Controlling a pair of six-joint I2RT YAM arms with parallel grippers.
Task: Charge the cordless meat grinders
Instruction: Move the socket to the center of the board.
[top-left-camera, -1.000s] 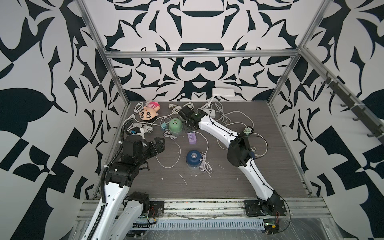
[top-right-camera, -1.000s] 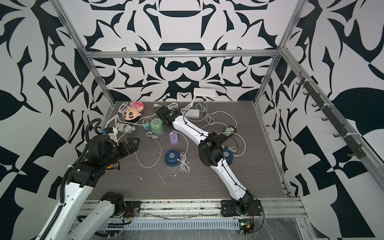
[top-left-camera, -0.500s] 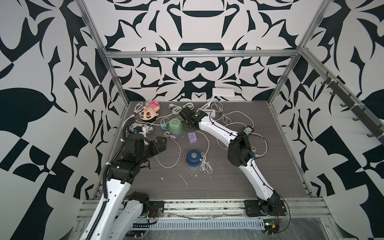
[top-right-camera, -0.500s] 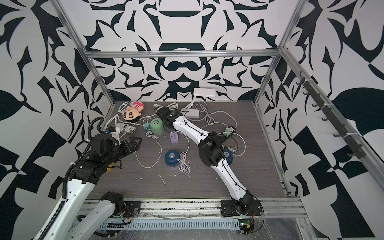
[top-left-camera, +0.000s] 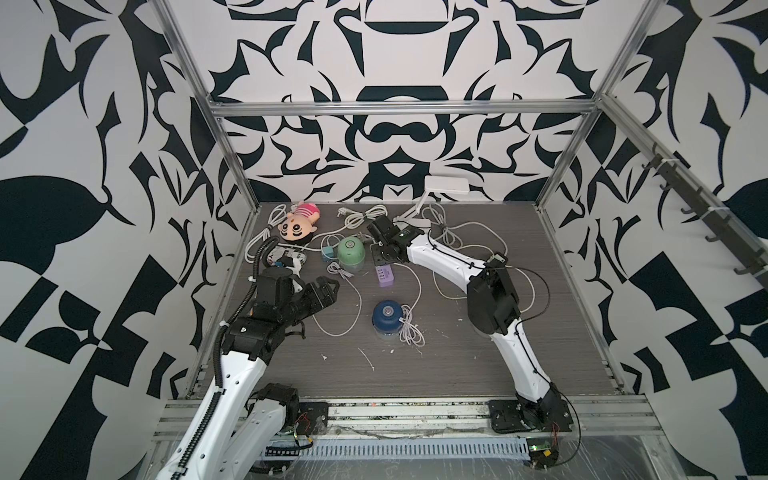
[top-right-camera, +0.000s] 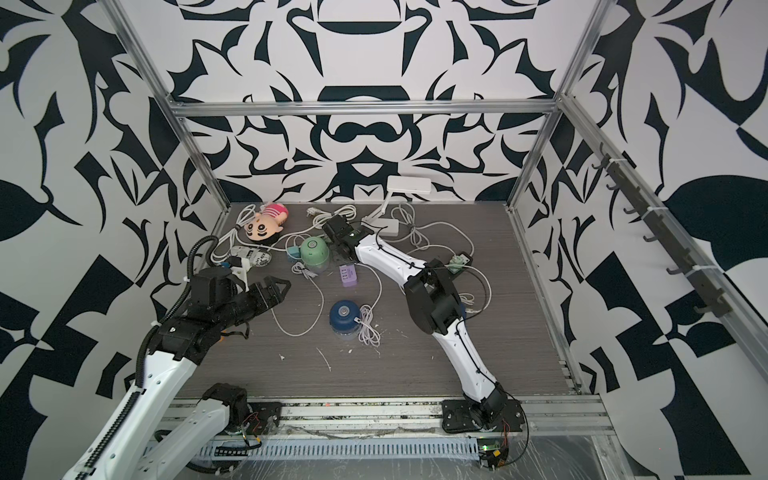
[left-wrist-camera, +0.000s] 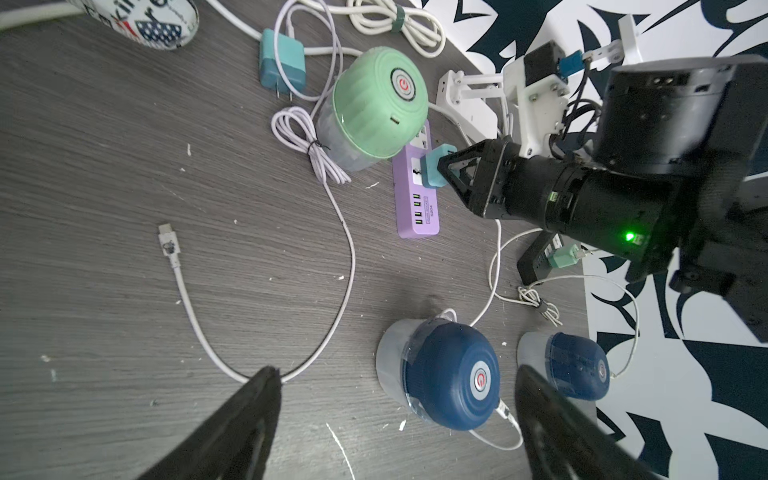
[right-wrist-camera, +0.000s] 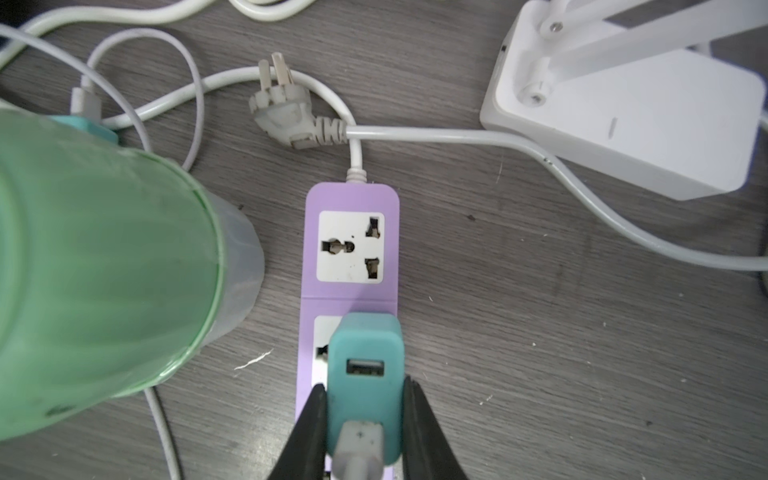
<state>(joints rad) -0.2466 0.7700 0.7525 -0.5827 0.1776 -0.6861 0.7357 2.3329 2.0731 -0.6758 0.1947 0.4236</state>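
My right gripper is to leave the teal plug adapter plugged into the purple power strip (top-left-camera: 424, 251) (right-wrist-camera: 592, 328), in front of the white lamp base. It will let go of it there.
Near the back of the table, the mint green grinder (top-left-camera: 351, 249) (top-right-camera: 315, 249) stands upright beside the purple power strip (top-left-camera: 384, 276) (right-wrist-camera: 351, 199). My right gripper (right-wrist-camera: 364, 384) (left-wrist-camera: 446, 170) is shut on a teal plug adapter (right-wrist-camera: 365, 357) over the strip's second socket; a white USB plug sits in the adapter. I cannot tell whether the adapter is seated. A navy grinder (top-left-camera: 386, 318) (left-wrist-camera: 449, 374) stands mid-table with a cable plugged in. A second navy grinder (left-wrist-camera: 575, 365) stands beyond it. My left gripper (top-left-camera: 326, 286) (left-wrist-camera: 397, 370) hangs open and empty over a white cable (left-wrist-camera: 187, 299).
A second teal adapter (left-wrist-camera: 280, 62), a doll head (top-left-camera: 297, 224), a white lamp base (right-wrist-camera: 623, 124), a loose white mains plug (right-wrist-camera: 286, 112) and a black power strip (left-wrist-camera: 536, 257) lie among tangled white cords at the back. Metal frame posts edge the table.
My left arm has reached a little further over the table toward the middle. The right arm has hardly moved from the purple strip.
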